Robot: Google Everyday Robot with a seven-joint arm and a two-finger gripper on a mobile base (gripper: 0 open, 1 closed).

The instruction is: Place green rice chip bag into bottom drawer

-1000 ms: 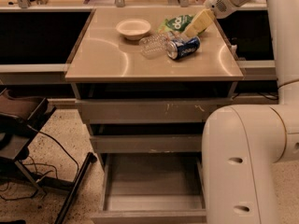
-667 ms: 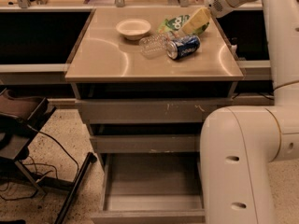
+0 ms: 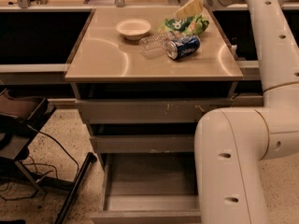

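Note:
Next, I need to move my gripper to the green rice chip bag and close it on its end (image 3: 202,24) farthest from the white bowl.
The green rice chip bag (image 3: 189,25) lies crumpled at the far right of the tan counter top (image 3: 107,59), just behind a blue soda can (image 3: 183,47). My gripper (image 3: 189,8) hangs over the bag's far edge, at or just above the foil; I cannot tell whether it touches. The bottom drawer (image 3: 149,203) is pulled out near the floor, and its tray holds nothing. My white arm (image 3: 233,162) covers the drawer's right side.
A white bowl (image 3: 133,28) sits at the back middle of the counter. A clear plastic bottle (image 3: 152,44) lies beside the can. The scratched upper drawer (image 3: 140,111) and middle drawer (image 3: 140,143) are nearly closed. A black stand with cables (image 3: 28,139) is at the left.
My gripper has moved up and slightly left, away from the camera, so more of the green bag shows. The bag, can, bowl and drawers have not moved.

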